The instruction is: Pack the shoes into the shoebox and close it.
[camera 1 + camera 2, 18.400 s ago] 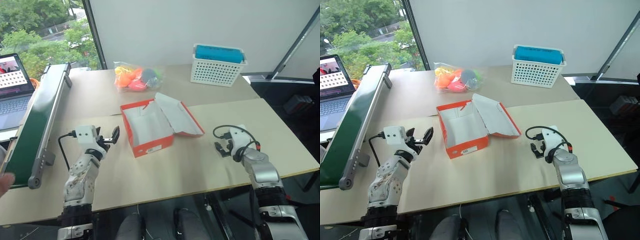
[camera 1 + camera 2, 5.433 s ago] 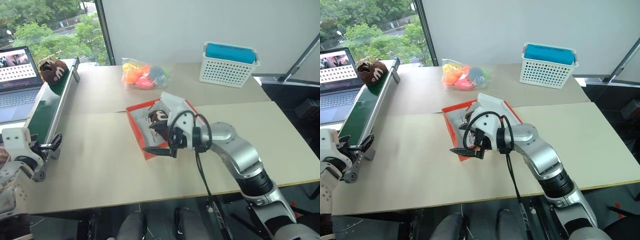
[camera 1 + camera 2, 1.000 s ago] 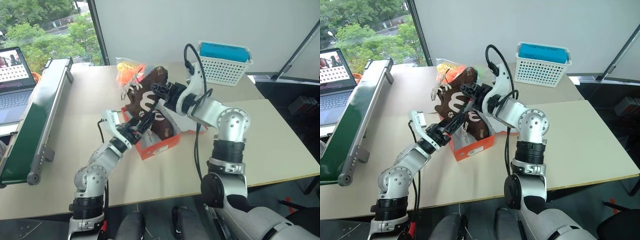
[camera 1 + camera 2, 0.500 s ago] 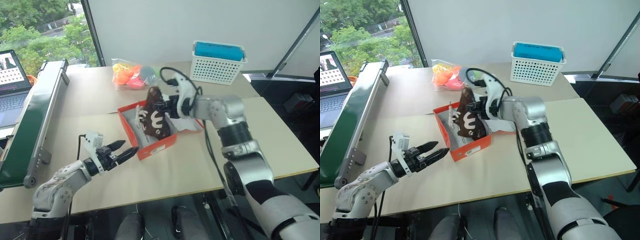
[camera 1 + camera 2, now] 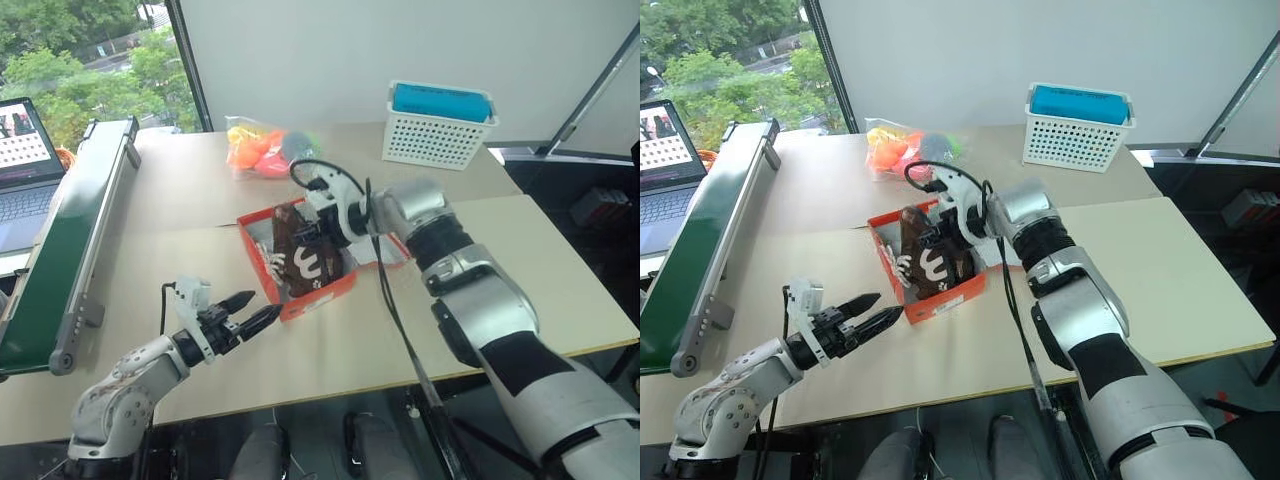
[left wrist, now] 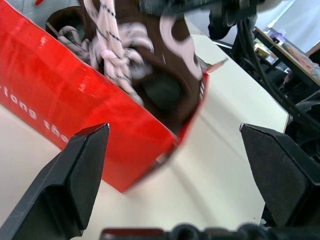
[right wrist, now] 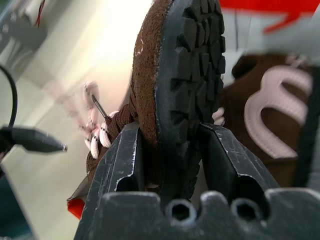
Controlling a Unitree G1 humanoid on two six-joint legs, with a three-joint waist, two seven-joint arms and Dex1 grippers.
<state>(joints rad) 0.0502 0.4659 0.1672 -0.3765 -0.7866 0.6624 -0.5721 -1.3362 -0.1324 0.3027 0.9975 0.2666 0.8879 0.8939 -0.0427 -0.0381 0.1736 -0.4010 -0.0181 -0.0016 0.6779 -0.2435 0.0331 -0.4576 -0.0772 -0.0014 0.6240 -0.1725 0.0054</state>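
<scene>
The robot's right gripper needs to release the dark brown shoe inside the shoebox point(image 5: 291, 260), between the second shoe and the side of the box nearest the conveyor.
The orange-red shoebox point(image 5: 322, 294) stands open at mid-table, its lid point(image 5: 388, 250) folded back to the right. My right gripper point(image 7: 175, 135) is shut on the sole of one dark brown shoe point(image 5: 300, 262), which hangs heel-down and tilted into the box. The second shoe point(image 7: 265, 130), with its white curved marking, lies in the box beside it. My left gripper point(image 5: 262, 305) is open and holds nothing, low over the table just off the box's front left corner and pointing at it. In the left wrist view the box wall point(image 6: 75, 100) and the laces show between its fingers.
A white mesh basket point(image 5: 438, 135) with a blue item stands at the back right. A bag of orange and pink items point(image 5: 262, 150) lies behind the box. A green conveyor point(image 5: 75, 240) runs along the left side, with a laptop point(image 5: 25, 170) beyond it.
My right gripper has turned and lowered the shoe from above the box down into it. My left gripper has drawn back from the shoe and sunk towards the table's front.
</scene>
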